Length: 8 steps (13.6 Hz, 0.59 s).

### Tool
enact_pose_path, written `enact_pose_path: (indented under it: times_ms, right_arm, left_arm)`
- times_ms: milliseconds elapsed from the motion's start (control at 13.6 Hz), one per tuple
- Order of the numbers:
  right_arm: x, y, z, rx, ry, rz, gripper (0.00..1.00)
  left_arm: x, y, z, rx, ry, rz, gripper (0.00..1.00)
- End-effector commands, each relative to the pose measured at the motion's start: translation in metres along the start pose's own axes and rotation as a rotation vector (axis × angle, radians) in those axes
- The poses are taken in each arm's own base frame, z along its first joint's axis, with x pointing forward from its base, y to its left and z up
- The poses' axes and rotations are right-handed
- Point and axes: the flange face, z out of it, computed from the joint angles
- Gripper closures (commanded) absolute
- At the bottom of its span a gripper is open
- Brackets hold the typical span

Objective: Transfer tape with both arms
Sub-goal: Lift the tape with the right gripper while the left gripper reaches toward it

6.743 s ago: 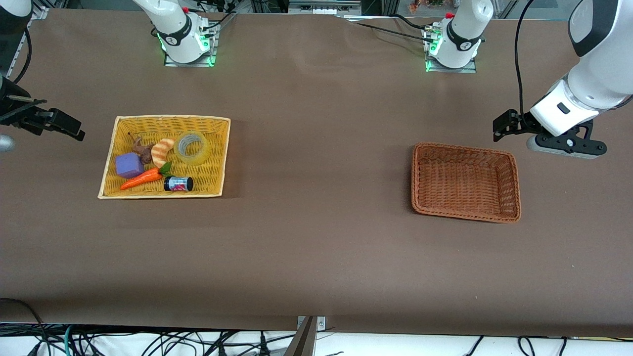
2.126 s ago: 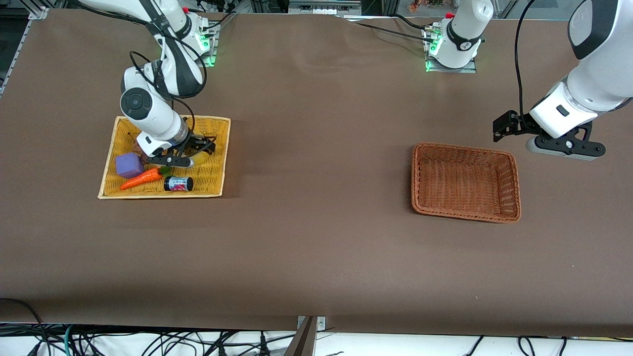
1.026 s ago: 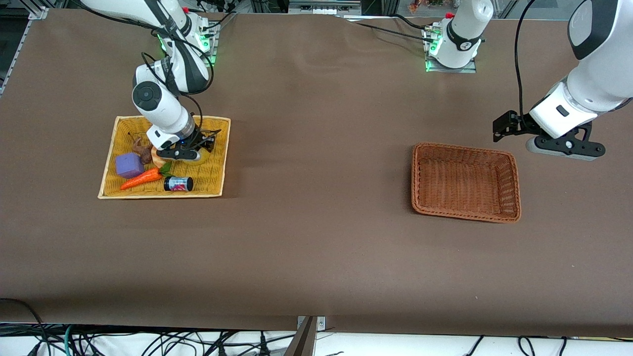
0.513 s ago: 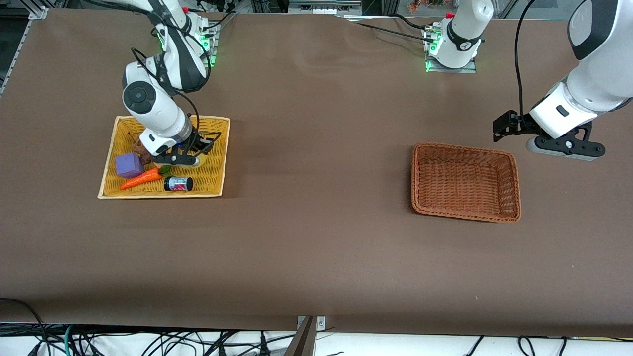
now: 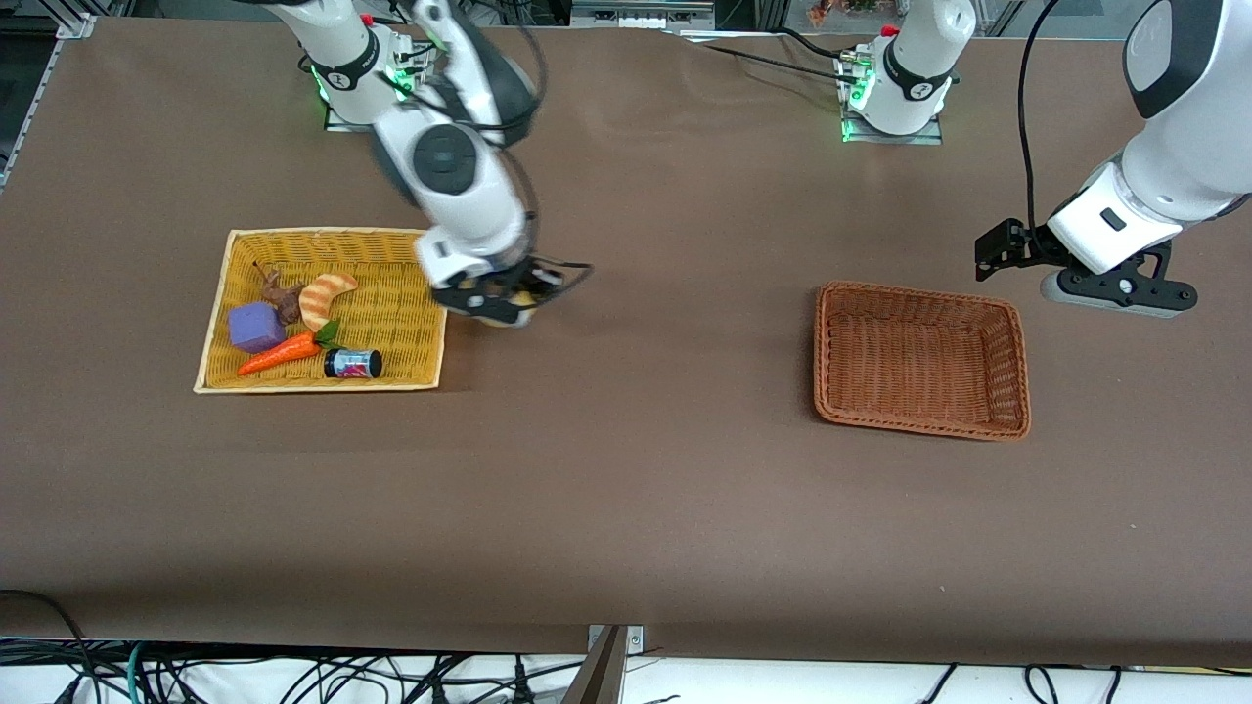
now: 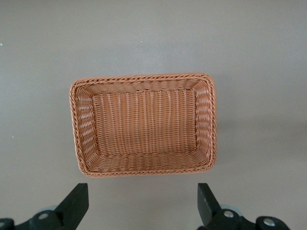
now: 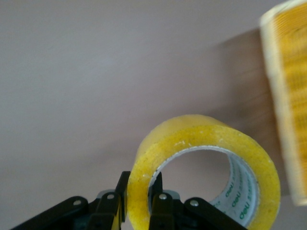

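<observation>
My right gripper should put the tape down on the bare table (image 5: pixel 629 303) (image 7: pixel 74 184) between the two baskets, closer to the yellow basket.
The tape (image 7: pixel 192 132), a yellowish translucent roll with a grey-white core, hangs in my right gripper (image 7: pixel 139 184). The gripper is shut on the roll's wall, one finger outside the ring and one inside. In the front view the right gripper (image 5: pixel 499 298) is in the air over the brown table, just past the yellow basket's (image 5: pixel 333 233) edge toward the left arm's end. Only a sliver of the tape (image 5: pixel 516 317) shows under it there. My left gripper (image 5: pixel 990 252) waits open and empty above the table beside the brown wicker basket (image 5: pixel 827 293). Its fingers (image 6: pixel 76 203) stand wide apart.
The yellow basket holds a purple cube (image 5: pixel 256 326), a toy carrot (image 5: pixel 279 355), a small black jar (image 5: pixel 352 363), a striped croissant-like toy (image 5: pixel 323 298) and a brown piece (image 5: pixel 282 296). The brown wicker basket (image 6: pixel 144 77) has nothing in it. The yellow basket's rim (image 7: pixel 288 96) shows beside the tape.
My right gripper has lifted the tape out of the yellow basket and swung it toward the left arm's end, past the basket's edge. The left arm has not moved.
</observation>
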Motion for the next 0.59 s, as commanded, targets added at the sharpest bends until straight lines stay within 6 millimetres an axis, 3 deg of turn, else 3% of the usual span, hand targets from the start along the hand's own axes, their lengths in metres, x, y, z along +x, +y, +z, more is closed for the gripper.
enact_pose_path:
  times_ms: [0,220,513]
  right_arm:
    - [-0.009,-0.067,0.031,0.006,0.021,0.109,1.0]
    - [-0.039,-0.098,0.062,0.01,0.02,0.125,1.0]
    - [-0.053,-0.106,0.108,0.004,-0.004,0.109,1.0]
  left_arm:
    - [-0.001,-0.003,-0.003,0.022,-0.006,0.022,0.0]
    - [-0.001,-0.003,-0.002,0.023,-0.007,0.022,0.0]
    - [-0.001,-0.002,0.001,0.022,-0.014,0.023,0.0]
